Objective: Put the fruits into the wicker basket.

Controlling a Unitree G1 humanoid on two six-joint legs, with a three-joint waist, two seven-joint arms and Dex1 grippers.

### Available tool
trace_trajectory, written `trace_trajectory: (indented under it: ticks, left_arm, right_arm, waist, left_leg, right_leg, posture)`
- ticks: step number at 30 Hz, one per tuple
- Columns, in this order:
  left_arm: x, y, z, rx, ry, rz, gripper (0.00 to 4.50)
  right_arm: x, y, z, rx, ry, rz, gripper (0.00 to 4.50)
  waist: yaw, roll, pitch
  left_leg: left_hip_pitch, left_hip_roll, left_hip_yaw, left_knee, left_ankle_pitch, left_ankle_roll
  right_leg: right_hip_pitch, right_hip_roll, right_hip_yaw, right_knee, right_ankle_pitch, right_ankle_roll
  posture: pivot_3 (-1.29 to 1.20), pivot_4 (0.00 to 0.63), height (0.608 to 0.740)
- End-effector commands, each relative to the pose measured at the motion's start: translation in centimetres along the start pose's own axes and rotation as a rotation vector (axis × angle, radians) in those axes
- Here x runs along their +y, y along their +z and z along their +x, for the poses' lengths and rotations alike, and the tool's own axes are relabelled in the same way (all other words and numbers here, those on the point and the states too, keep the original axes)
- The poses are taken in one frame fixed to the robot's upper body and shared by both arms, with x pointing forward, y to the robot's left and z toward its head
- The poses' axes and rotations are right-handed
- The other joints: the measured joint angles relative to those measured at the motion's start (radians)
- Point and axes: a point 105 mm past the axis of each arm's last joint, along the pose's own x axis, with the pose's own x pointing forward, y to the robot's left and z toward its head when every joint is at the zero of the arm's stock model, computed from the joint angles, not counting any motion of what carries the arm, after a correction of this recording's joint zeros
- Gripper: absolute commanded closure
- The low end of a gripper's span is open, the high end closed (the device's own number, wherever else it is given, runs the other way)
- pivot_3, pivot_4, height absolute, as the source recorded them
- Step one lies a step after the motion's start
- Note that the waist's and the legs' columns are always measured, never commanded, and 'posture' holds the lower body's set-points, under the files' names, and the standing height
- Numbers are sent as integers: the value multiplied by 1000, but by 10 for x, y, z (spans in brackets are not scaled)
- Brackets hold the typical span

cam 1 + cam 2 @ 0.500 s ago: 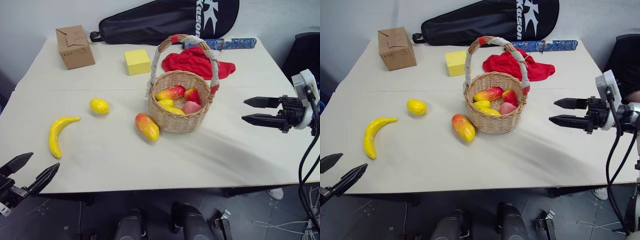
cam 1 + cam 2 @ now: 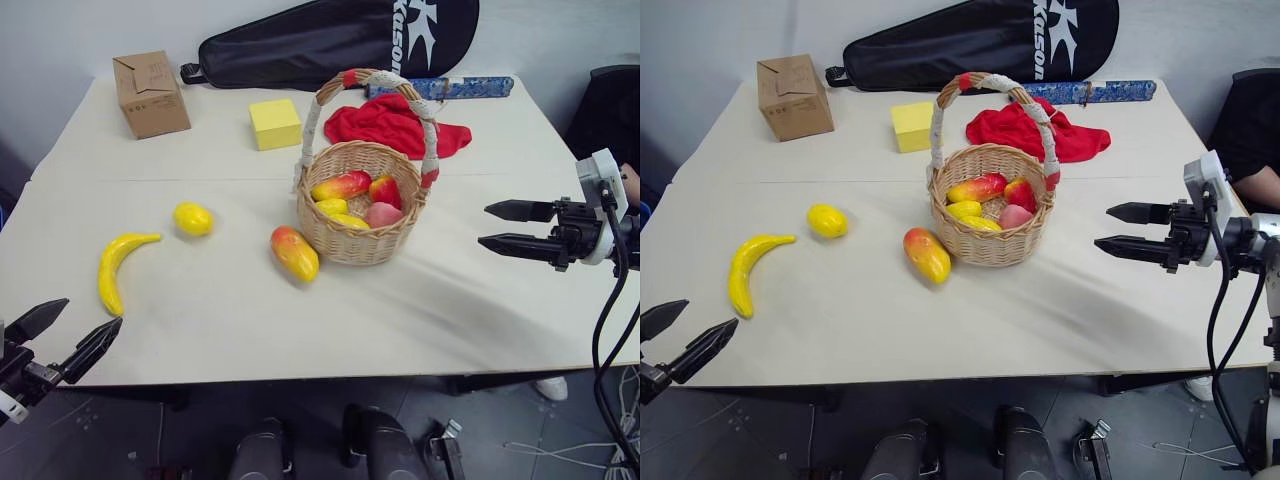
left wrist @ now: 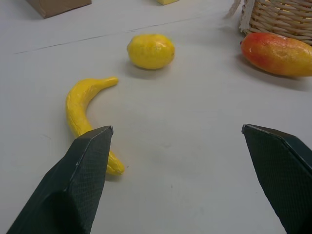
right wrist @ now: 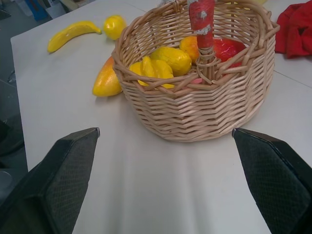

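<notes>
The robot's left gripper should next move to the banana's middle (image 2: 107,280) (image 3: 85,126), between the banana's bend and its near end, and close there.
The wicker basket (image 2: 350,245) stands mid-table with several fruits inside, among them a mango (image 2: 340,185). On the table lie a banana (image 2: 113,268), a lemon (image 2: 193,218) and a mango (image 2: 294,253) touching the basket's near left side. My left gripper (image 2: 90,312) hangs open and empty off the table's near left edge, short of the banana (image 3: 80,105). Over the table's right side, my right gripper (image 2: 484,225) is open and empty, pointing at the basket (image 4: 195,112) and apart from it.
A cardboard box (image 2: 151,93), a yellow cube block (image 2: 273,123), a red cloth (image 2: 395,125), a blue patterned roll (image 2: 445,87) and a black racket bag (image 2: 340,40) lie along the far side. A person's arm shows at the right edge (image 2: 1255,180).
The lemon has shifted a little toward the near left. The right gripper has sunk slightly. The left gripper has hardly moved.
</notes>
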Motion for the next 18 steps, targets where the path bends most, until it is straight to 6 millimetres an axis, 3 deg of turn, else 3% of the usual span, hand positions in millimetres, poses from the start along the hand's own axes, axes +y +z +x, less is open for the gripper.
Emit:
trace_trajectory:
  ticks: [1,5,10,14,18]
  left_arm:
    - [-7,11,4,-29,-17,25,41]
    - [-6,18,8,-52,-9,3,41]
    - [1,19,9,-34,38,-16,41]
    - [36,21,22,-9,217,-74,41]
    - [67,19,37,43,348,-165,41]
  right_arm:
    - [1,14,-6,-30,-23,-75,0]
    - [7,26,-5,-65,-1,-92,0]
    - [30,36,3,-51,90,-128,0]
    - [69,61,18,-86,259,-167,0]
    - [99,72,32,-96,356,-282,0]
  waist:
    - [1,0,0]
    - [1,0,0]
    - [0,0,0]
    - [3,1,0]
    - [5,1,0]
  left_leg:
    - [0,0,0,0,0,0]
    - [0,0,0,0,0,0]
    - [0,0,0,0,1,0]
    - [1,0,0,0,1,-1]
    - [2,1,-1,0,0,-6]
  right_leg:
    - [0,0,0,0,0,0]
    - [0,0,0,1,0,0]
    - [0,0,0,1,0,0]
    - [0,0,1,3,0,-1]
    - [0,0,1,4,1,-2]
  posture:
    - [0,150,740]
    - [0,150,740]
    - [0,150,740]
    - [0,150,740]
    - [0,150,740]
